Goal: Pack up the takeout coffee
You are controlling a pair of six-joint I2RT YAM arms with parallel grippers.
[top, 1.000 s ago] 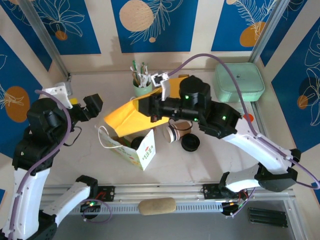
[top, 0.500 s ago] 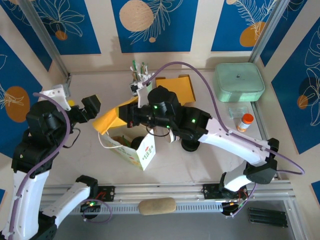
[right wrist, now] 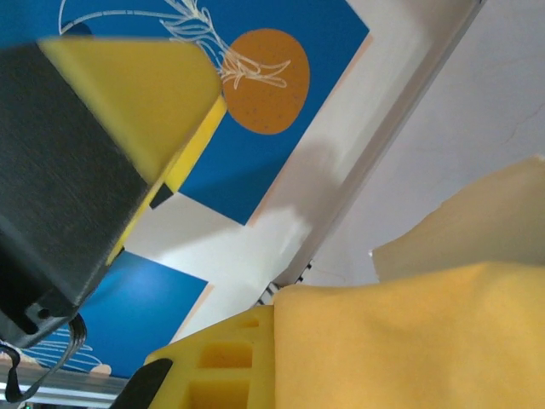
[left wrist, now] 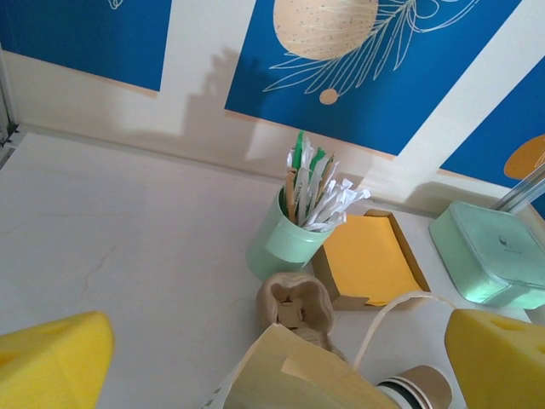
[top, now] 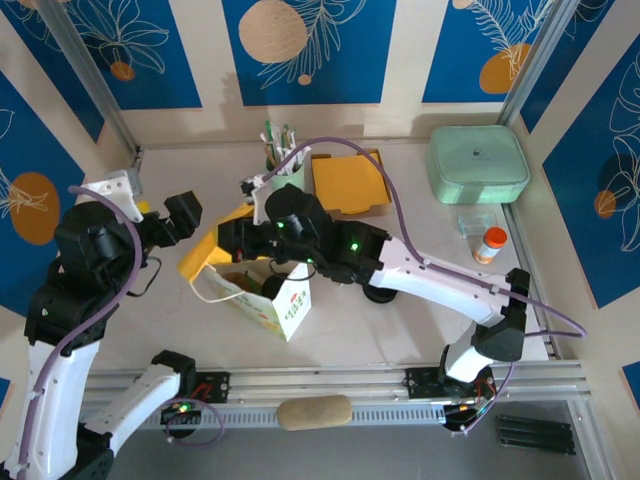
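Next, I release the yellow paper sheet with my right gripper across the open top of the white paper bag [top: 242,260].
The takeout coffee cup [left wrist: 423,388], kraft brown with white and dark bands, pokes into the bottom of the left wrist view beside the bag; in the top view my right arm covers it. Its black lid [top: 380,293] lies on the table under that arm. My right gripper [top: 233,238] is shut on a yellow paper sheet [top: 203,254] [right wrist: 409,341], held over the left end of the white paper bag [top: 286,305]. My left gripper [top: 168,216] [left wrist: 272,362] stands open just left of the sheet, nothing between its yellow pads [left wrist: 51,358].
A mint-green utensil cup [top: 283,172] [left wrist: 285,243] and a box of yellow sheets [top: 348,182] stand at the back. The pulp cup carrier [left wrist: 298,305] sits behind the bag. A mint container [top: 478,165] and orange-capped bottle [top: 488,243] are at the right.
My right arm has swung left, carrying the yellow sheet from the table's middle to the bag's left end, and now covers the cup. The left arm has stayed put.
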